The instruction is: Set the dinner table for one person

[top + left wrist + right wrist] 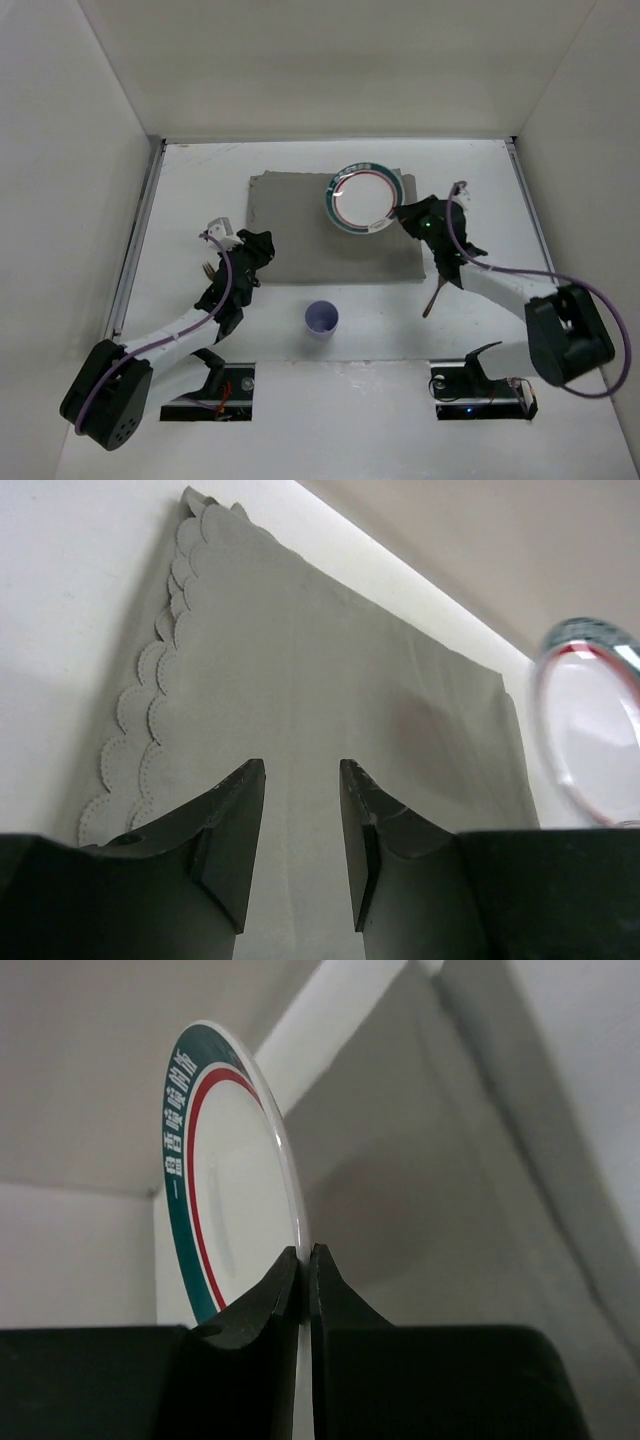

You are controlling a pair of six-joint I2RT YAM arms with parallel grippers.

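Observation:
The robot's right gripper should release the white plate on the middle of the grey placemat [330,222], behind the purple cup. The plate is now held tilted above the mat.
On the white dinner table [200,190] lies a grey scalloped placemat [300,225], also in the left wrist view [320,690]. My right gripper [405,212] is shut on the rim of a white plate [362,198] with green and red bands, held tilted above the mat's far right part; the right wrist view shows the plate [225,1190] edge-on between the fingers [270,1290]. My left gripper [262,248] is open and empty at the mat's left edge, its fingers [235,830] over the cloth. A purple cup [321,319] stands in front of the mat.
A brown-handled utensil [434,296] lies right of the mat's near corner. Another utensil [208,270] shows partly under my left arm. White walls enclose the table on three sides. Metal rails [140,230] run along the side edges.

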